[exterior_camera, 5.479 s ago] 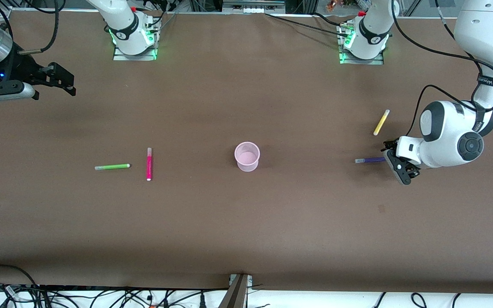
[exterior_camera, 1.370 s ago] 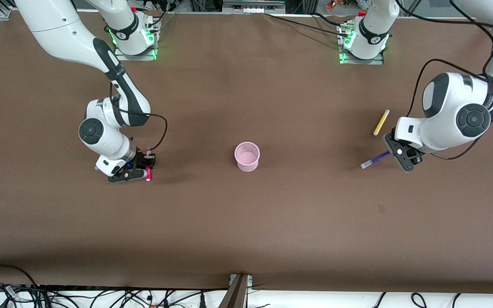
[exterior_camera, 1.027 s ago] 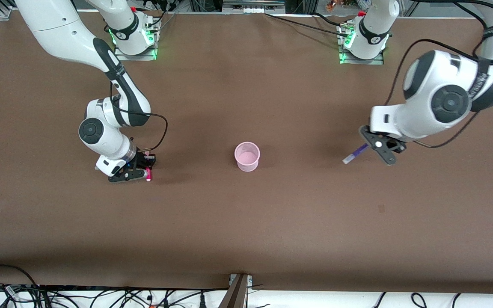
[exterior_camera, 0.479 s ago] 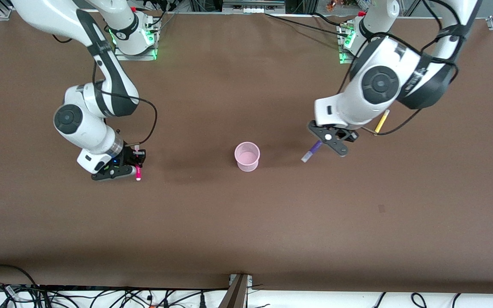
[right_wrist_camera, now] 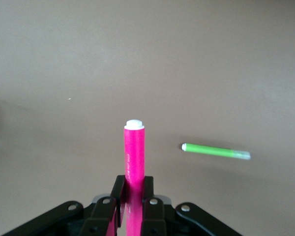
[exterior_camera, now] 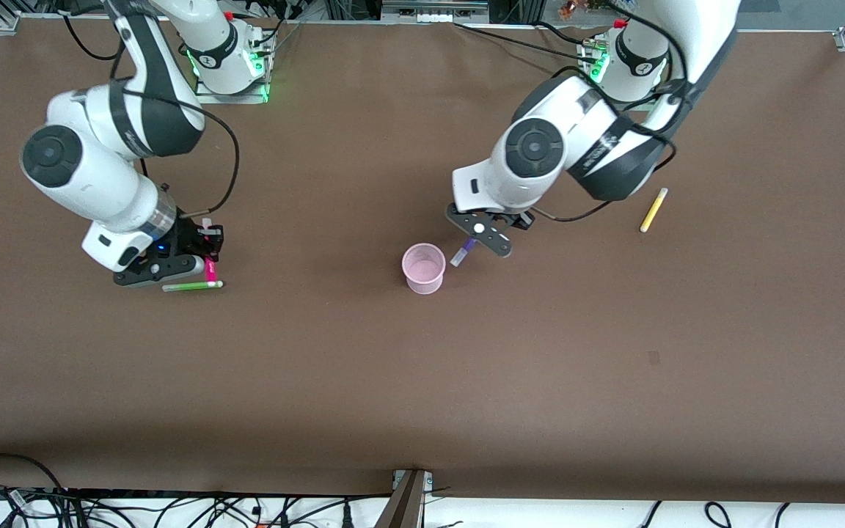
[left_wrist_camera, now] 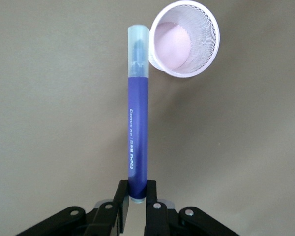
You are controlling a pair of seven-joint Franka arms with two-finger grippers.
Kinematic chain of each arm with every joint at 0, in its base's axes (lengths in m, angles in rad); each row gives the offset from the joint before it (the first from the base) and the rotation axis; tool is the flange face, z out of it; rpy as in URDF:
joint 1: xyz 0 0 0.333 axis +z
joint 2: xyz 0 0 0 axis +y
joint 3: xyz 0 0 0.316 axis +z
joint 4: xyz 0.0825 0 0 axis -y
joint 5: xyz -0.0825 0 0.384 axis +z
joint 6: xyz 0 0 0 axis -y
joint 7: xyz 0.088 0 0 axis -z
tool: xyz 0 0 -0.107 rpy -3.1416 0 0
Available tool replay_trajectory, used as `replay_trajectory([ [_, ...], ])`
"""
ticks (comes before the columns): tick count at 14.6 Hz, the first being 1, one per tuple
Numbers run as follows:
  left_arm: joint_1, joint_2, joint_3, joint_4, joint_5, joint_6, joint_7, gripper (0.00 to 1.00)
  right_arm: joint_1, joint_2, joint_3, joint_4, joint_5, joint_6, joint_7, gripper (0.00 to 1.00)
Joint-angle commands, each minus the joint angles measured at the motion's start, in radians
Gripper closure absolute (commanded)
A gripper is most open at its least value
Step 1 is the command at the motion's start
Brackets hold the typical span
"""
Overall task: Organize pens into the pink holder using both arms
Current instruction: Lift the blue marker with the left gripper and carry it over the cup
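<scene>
My left gripper should release the purple pen, now held up just beside the holder, inside the empty pink holder (exterior_camera: 425, 271) (left_wrist_camera: 181, 43), with the pen's tip on the holder's bottom and the pen leaning on the holder's rim.
The pink holder (exterior_camera: 423, 268) stands upright mid-table; it also shows in the left wrist view (left_wrist_camera: 184, 39). My left gripper (exterior_camera: 483, 236) is shut on the purple pen (exterior_camera: 463, 252) and holds it up in the air just beside the holder, tip pointing down toward the rim; in the left wrist view the pen (left_wrist_camera: 138, 118) hangs from the left gripper (left_wrist_camera: 137, 202). My right gripper (exterior_camera: 189, 253) is shut on the magenta pen (exterior_camera: 210, 270), lifted above the green pen (exterior_camera: 192, 286). In the right wrist view the magenta pen (right_wrist_camera: 134, 162) hangs from the right gripper (right_wrist_camera: 133, 201), with the green pen (right_wrist_camera: 215, 151) on the table.
The yellow pen (exterior_camera: 653, 210) lies on the table toward the left arm's end. The brown table (exterior_camera: 422, 381) runs wide nearer the front camera. Both arm bases stand along the table's farthest edge.
My left gripper has carried the purple pen from the table's left-arm end to beside the holder. My right gripper has lifted the magenta pen off the table.
</scene>
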Motion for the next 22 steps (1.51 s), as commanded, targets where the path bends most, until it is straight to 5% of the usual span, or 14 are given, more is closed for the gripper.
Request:
replay_trajectory([
  [1, -0.060, 0.077, 0.012, 0.072, 0.061, -0.018, -0.073, 0.98, 0.001, 0.005, 0.004, 0.128, 0.001, -0.124, -0.010, 1.00],
  [5, -0.130, 0.153, 0.033, 0.170, 0.069, -0.017, -0.136, 0.96, 0.001, 0.010, 0.013, 0.272, 0.003, -0.310, -0.007, 1.00],
  [9, -0.251, 0.157, 0.164, 0.179, 0.062, -0.017, -0.142, 0.96, 0.001, 0.019, 0.016, 0.264, 0.004, -0.323, 0.001, 1.00],
  [22, -0.317, 0.200, 0.205, 0.222, 0.067, -0.018, -0.138, 0.94, 0.020, 0.025, 0.016, 0.261, 0.004, -0.324, 0.002, 1.00],
])
